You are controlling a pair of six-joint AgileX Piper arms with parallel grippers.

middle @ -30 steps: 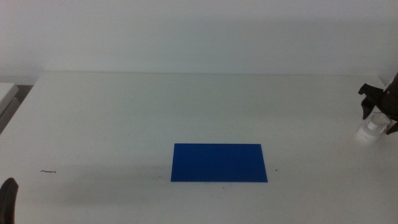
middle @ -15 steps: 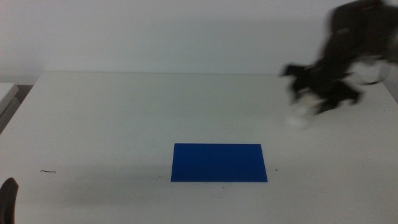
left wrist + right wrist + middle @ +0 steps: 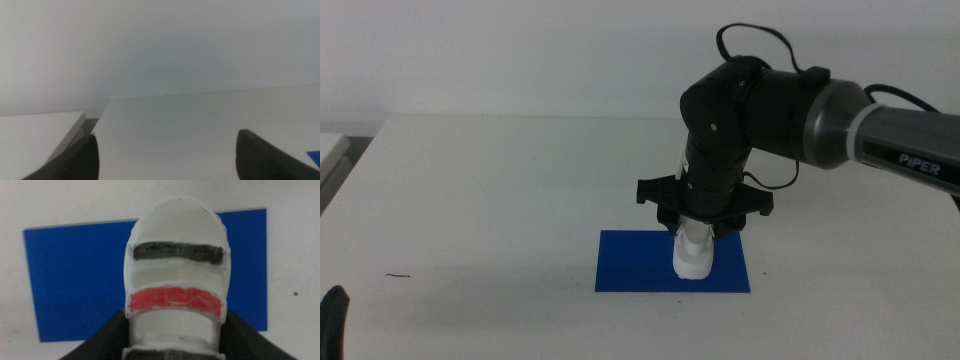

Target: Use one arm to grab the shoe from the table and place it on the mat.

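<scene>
The white shoe will go down on the middle of the blue mat (image 3: pixel 667 257) (image 3: pixel 142 278) from my right gripper.
The right arm (image 3: pixel 770 110) reaches in from the right over the blue mat (image 3: pixel 635 262). My right gripper (image 3: pixel 698 232) is shut on the white shoe (image 3: pixel 692 256) and holds it with its toe to the back over the mat's right half. In the right wrist view the shoe (image 3: pixel 175 275) shows a dark strap and a red strap, with the mat (image 3: pixel 75 280) beneath it and my jaws on both sides. I cannot tell if the toe touches the mat. My left gripper (image 3: pixel 165 155) waits open and empty at the table's front left corner, showing in the middle view (image 3: pixel 332 318).
The white table (image 3: pixel 500 190) lies all around the mat. A thin dark speck (image 3: pixel 398 275) lies near the front left. A lighter surface (image 3: pixel 330 150) stands beyond the table's left edge.
My right arm has swept in from the far right with the shoe in its gripper and now hangs over the mat. The left gripper has not moved.
</scene>
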